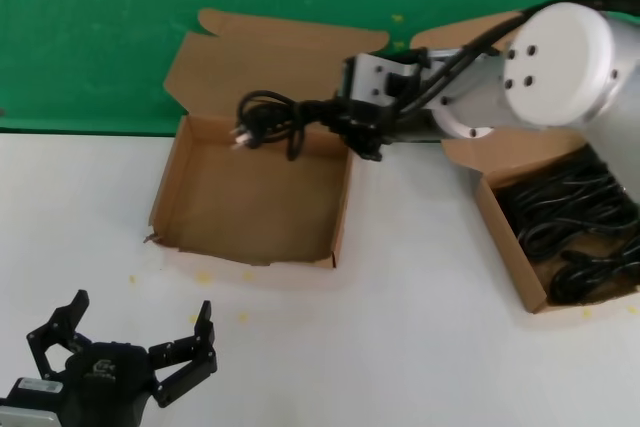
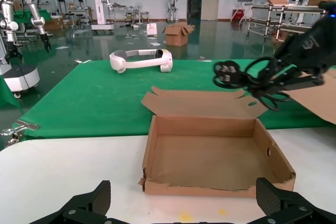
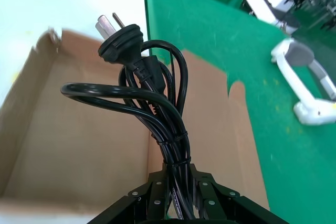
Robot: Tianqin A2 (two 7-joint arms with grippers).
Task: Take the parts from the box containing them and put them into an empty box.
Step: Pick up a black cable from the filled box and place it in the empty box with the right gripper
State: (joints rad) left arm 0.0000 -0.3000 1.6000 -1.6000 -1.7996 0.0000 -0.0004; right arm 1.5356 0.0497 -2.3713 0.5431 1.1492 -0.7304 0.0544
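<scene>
My right gripper needs to put the black power cord down on the middle of the empty box's bottom [image 1: 236,183] [image 3: 107,113], a little toward the box's back side.
My right gripper [image 1: 345,119] is shut on a coiled black power cord [image 1: 268,119] and holds it in the air over the back edge of the empty box [image 1: 205,245], whose front wall is low and torn. The cord's plug with silver prongs [image 3: 122,36] points away from the gripper [image 3: 178,179] in the right wrist view. The cord also shows in the left wrist view [image 2: 247,77] above the empty box [image 2: 210,187]. The box containing parts [image 1: 508,237] sits at the right with several black cords [image 1: 575,222] in it. My left gripper [image 1: 135,342] is open and empty near the table's front left.
The boxes stand on a white table [image 1: 400,347] with a green mat [image 1: 100,37] behind it. Both box lids lie open toward the back. In the left wrist view a white headset [image 2: 140,59] lies on the green mat behind the empty box.
</scene>
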